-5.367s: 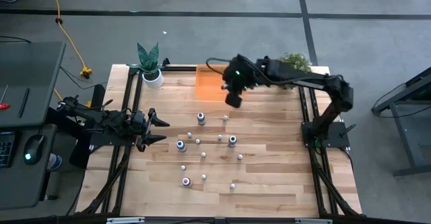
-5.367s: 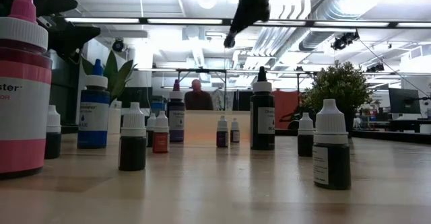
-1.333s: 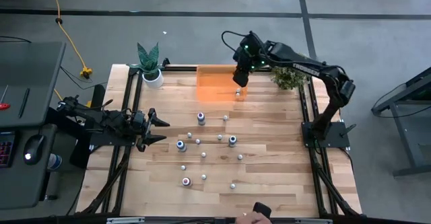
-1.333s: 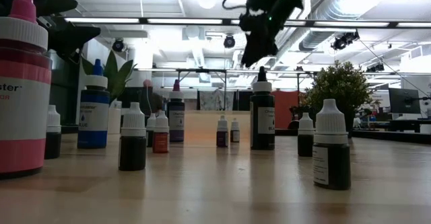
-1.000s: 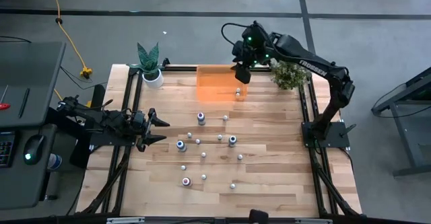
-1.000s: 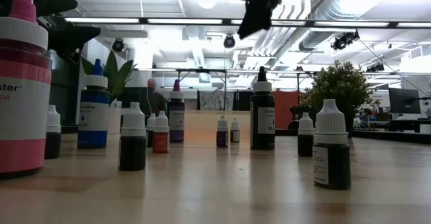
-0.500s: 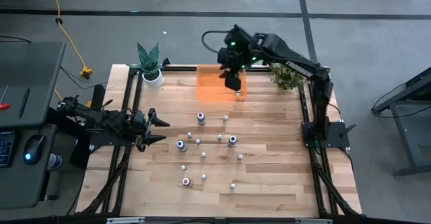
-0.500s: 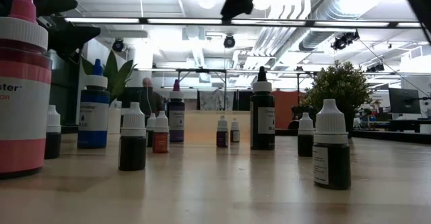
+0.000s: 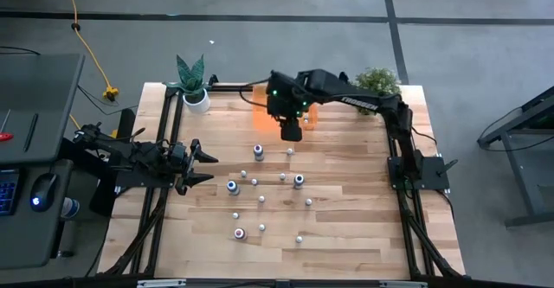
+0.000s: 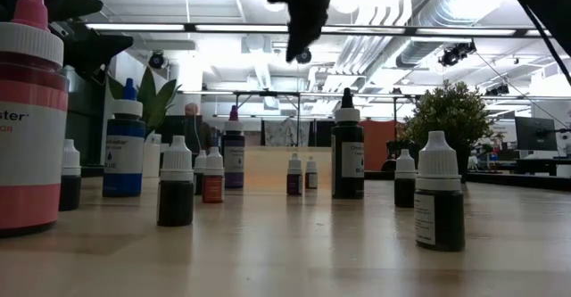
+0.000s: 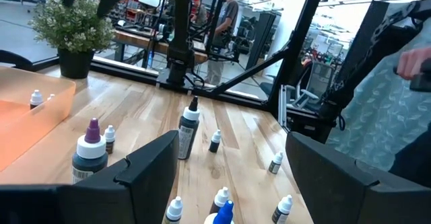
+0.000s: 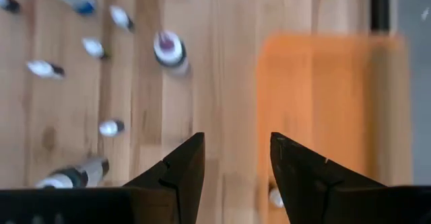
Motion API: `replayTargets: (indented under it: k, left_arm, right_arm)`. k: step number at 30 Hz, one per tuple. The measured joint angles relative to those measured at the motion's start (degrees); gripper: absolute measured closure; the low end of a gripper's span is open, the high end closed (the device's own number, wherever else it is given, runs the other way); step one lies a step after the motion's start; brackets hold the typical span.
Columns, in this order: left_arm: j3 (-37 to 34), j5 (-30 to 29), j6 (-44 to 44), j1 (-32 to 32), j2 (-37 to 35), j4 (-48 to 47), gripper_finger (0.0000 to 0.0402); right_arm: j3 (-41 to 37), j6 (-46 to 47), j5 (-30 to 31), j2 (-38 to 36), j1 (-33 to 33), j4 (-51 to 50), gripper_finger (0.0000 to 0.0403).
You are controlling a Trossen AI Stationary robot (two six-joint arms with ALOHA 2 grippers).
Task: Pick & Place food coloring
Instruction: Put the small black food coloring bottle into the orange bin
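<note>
The small bottle with the white cap (image 9: 290, 150) is beside the purple-capped bottle, close to the orange tray. My right gripper will close on that cap next.
Several small food coloring bottles (image 9: 258, 151) stand upright on their bases across the middle of the wooden table; the low view shows them in a row (image 10: 347, 150). A translucent orange tray (image 9: 264, 106) sits at the far edge with two small bottles (image 11: 37, 99) inside. My right gripper (image 9: 292, 134) hangs high over the tray's near edge, pointing steeply down, open, with nothing between its fingers (image 12: 237, 140). The nearest bottle below it has a white cap (image 12: 170, 49). My left gripper (image 9: 210, 168) rests level at the table's left edge, open and empty.
A potted plant (image 9: 192, 85) stands at the far left corner and a bushy one (image 9: 378, 80) at the far right. Black frame rails (image 9: 400, 150) run along the table's sides. Bare wood (image 9: 355, 219) lies at the near right. A person (image 11: 229, 15) stands beyond the table.
My right gripper has swung from above the tray's far right corner toward the table's left and near edges, sinking a little and tipping to point more steeply down. It stays open and empty. The bottles have not moved.
</note>
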Motion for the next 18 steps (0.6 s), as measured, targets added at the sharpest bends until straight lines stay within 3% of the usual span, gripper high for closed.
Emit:
replayTargets:
  k: [11,18]
  left_arm:
    - [0.0,0.0,0.0,0.0,0.0,0.0,0.013]
    - [0.0,0.0,0.0,0.0,0.0,0.0,0.013]
  right_arm:
    - [-14.5,13.0,-5.1,0.0,1.1,1.4,0.0246]
    - [-23.1,11.9,-5.4,0.0,1.0,9.5,0.0245]
